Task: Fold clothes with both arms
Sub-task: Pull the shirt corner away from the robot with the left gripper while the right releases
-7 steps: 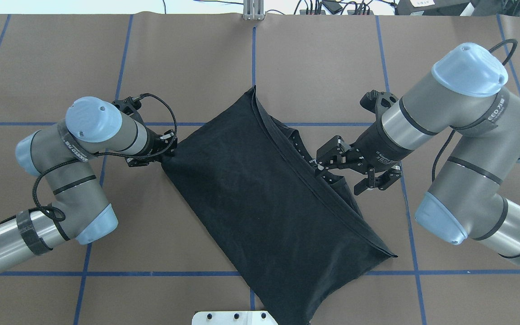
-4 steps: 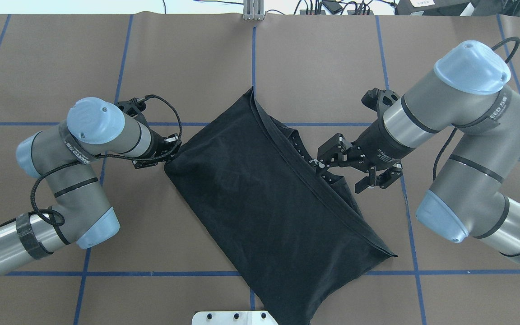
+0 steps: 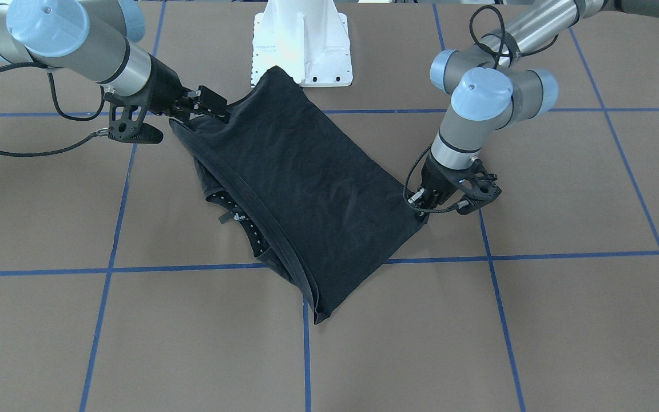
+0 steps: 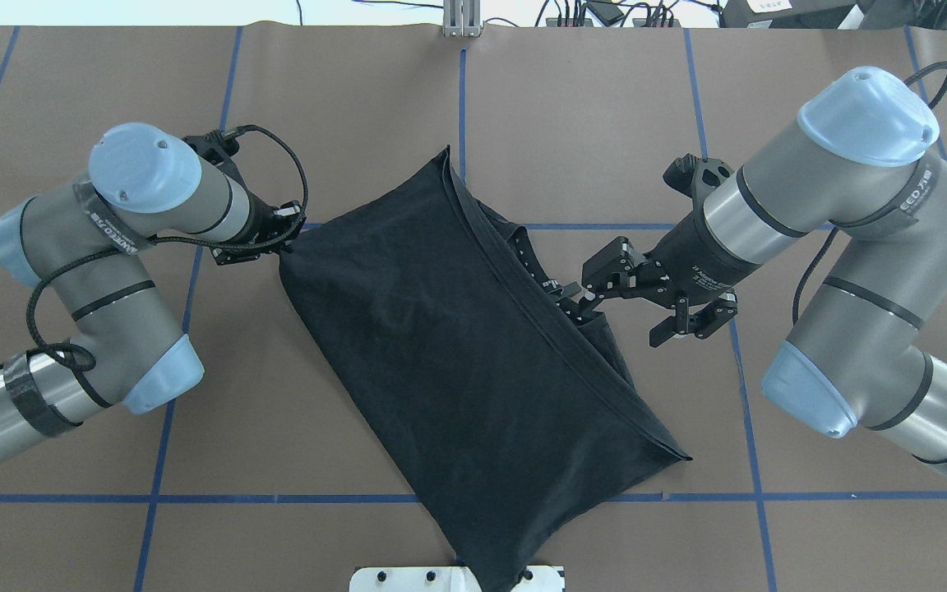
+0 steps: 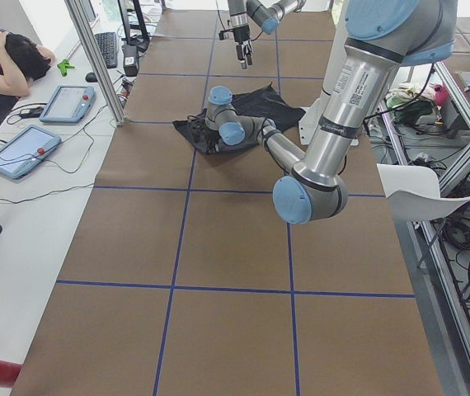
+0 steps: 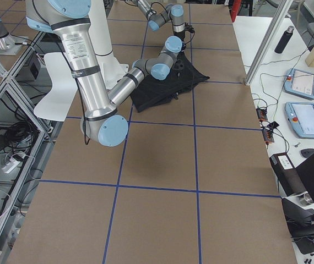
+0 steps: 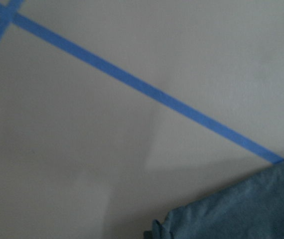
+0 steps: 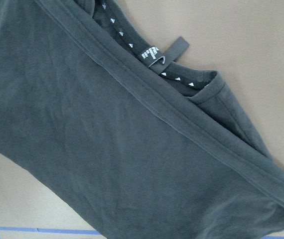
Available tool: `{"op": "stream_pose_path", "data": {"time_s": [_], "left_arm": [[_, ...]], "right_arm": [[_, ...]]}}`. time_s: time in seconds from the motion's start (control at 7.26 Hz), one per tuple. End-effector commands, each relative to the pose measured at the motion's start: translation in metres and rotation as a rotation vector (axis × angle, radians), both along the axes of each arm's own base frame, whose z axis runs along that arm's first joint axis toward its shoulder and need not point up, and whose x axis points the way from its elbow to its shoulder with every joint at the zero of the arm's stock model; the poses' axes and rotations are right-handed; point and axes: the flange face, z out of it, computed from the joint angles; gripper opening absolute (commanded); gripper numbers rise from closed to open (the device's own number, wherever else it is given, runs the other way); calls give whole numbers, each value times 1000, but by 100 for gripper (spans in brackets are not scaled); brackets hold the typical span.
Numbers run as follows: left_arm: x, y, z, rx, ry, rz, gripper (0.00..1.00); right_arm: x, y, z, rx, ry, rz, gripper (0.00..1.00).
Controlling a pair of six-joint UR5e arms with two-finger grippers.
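Next, my left gripper lets go of the black T-shirt's corner on the bare brown cover (image 3: 404,340) beside the shirt's far tip.
The black T-shirt (image 4: 457,353) lies folded in a long diagonal band across the table's middle, plain side up. Its neck opening and label (image 8: 164,52) peek out along the right-hand edge. My left gripper (image 4: 283,241) is shut on the shirt's left corner, low over the table; in the front-facing view that gripper (image 3: 420,209) is on the right. My right gripper (image 4: 584,288) stands open just beside the neck and sleeve edge, holding nothing. In the left wrist view only the shirt's corner (image 7: 241,209) shows. No fingers appear in either wrist view.
Brown table cover (image 4: 572,115) with a blue tape grid (image 4: 462,99). The white pedestal plate (image 4: 391,578) sits at the near edge, and the shirt's near end overlaps it. In the exterior left view, a person (image 5: 4,58) sits beside the table with tablets (image 5: 21,148).
My left gripper has moved left and away from the robot's base, dragging the shirt's corner with it. The whole shirt has slid left. The right gripper has barely moved.
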Motion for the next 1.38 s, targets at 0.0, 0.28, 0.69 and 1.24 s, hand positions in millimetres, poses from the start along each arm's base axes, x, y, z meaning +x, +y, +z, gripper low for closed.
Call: {"op": "stream_pose_path", "data": {"time_s": [0.0, 0.28, 0.69, 1.24], "left_arm": [[0, -56, 2, 48, -71, -45, 0], [38, -105, -47, 52, -69, -59, 0], [70, -139, -66, 125, -22, -94, 0], [80, -161, -59, 192, -12, -152, 0]], "right_arm": [[6, -6, 1, 2, 3, 19, 100], [13, -14, 3, 33, 10, 47, 100], [20, -21, 5, 45, 20, 78, 100], [21, -23, 11, 47, 33, 93, 100]]}}
